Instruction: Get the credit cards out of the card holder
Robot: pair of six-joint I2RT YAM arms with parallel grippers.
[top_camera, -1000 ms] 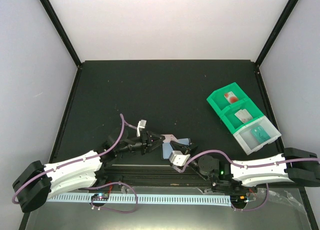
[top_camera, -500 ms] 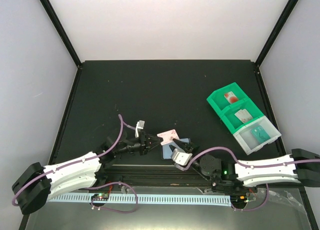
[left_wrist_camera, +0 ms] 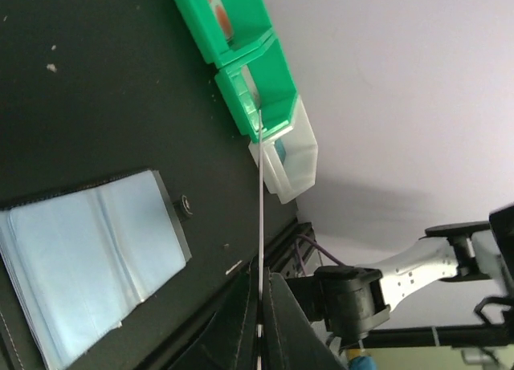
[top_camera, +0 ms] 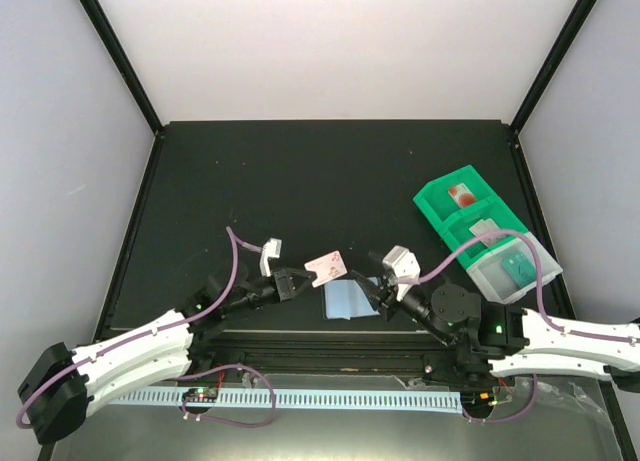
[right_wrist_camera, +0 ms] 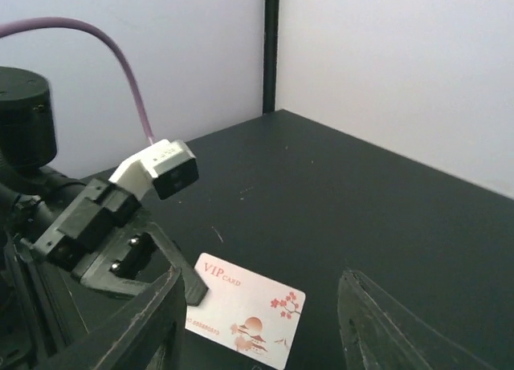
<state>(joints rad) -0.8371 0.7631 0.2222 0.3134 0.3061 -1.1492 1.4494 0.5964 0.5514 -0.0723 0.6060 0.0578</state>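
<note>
My right gripper needs to grip the pale credit card on the blossom end (top_camera: pixel 342 263) (right_wrist_camera: pixel 292 331), because its opposite end is held by my left gripper.
My left gripper (top_camera: pixel 300 278) is shut on the middle of one short edge of a pale credit card (top_camera: pixel 327 267) printed with "VIP" and pink blossoms, held well above the table. That card (right_wrist_camera: pixel 245 318) faces the right wrist view; in the left wrist view it (left_wrist_camera: pixel 261 185) shows edge-on as a thin white line rising from the shut fingers (left_wrist_camera: pixel 241 322). The card holder (top_camera: pixel 350 301) lies open flat, with its pale blue lining (left_wrist_camera: pixel 80 258) up. My right gripper (top_camera: pixel 374 286) stands open beside the holder's right edge, with nothing between its fingers (right_wrist_camera: pixel 152 322).
A green compartment tray (top_camera: pixel 437 213) with a clear end bin (top_camera: pixel 497 286) stands at the right. It holds a red-marked card (top_camera: pixel 461 193), a pale card (top_camera: pixel 487 231) and a teal card (top_camera: pixel 520 269). A rail runs along the near edge.
My left gripper shut on the pale card and drew it up and away from the holder. My right gripper opened and rose.
</note>
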